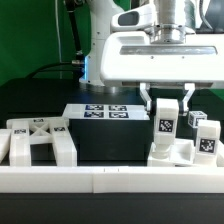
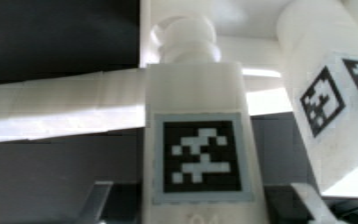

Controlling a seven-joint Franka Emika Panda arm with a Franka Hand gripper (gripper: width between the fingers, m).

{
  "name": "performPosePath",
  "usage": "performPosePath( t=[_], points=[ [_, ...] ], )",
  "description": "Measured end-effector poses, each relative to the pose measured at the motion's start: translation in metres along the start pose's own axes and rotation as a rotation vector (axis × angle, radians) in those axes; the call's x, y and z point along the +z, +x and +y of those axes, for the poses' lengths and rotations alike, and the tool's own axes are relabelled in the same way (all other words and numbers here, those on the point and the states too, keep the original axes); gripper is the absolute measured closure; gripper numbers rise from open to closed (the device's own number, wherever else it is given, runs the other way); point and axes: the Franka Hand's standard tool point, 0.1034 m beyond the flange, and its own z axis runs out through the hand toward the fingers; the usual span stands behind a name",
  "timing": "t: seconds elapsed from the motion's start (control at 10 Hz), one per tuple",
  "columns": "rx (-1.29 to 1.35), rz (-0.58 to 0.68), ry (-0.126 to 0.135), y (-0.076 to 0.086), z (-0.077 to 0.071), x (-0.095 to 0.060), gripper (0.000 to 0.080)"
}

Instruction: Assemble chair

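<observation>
The white chair post, now upright in my gripper, will go down in the chunky white chair block [image 1: 163, 153], beside the second tagged part, where my gripper will put it.
My gripper [image 1: 167, 108] is shut on an upright white chair post [image 1: 167, 128] with a square tag on its face. The post is held just above a chunky white chair block [image 1: 163, 153] by the front rail, at the exterior view's right. In the wrist view the post [image 2: 201, 110] runs between the dark pads of my pale fingers [image 2: 115, 200] and crosses a white bar [image 2: 69, 95]. A second tagged chair part [image 1: 205, 138] stands close beside it, and in the wrist view a clear gap parts it from the post. A wide, flat chair part [image 1: 38, 140] with tags lies at the exterior view's left.
The marker board [image 1: 100, 111] lies flat on the black table behind the parts. A long low white rail [image 1: 110, 181] runs along the front edge. The arm's white body [image 1: 160, 50] hangs above the held post.
</observation>
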Motion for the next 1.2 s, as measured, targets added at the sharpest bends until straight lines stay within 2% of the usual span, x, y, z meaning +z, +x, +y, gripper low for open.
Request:
performPosePath(
  t=[0.4,0.7,1.2],
  points=[
    [-0.002,0.000,-0.003,-0.001,0.001,0.003,0.0509],
    [-0.006,-0.012,-0.008,-0.008,0.002,0.008,0.0509],
    [-0.014,0.035,-0.009,-0.011,-0.005,0.010,0.0509]
  ],
)
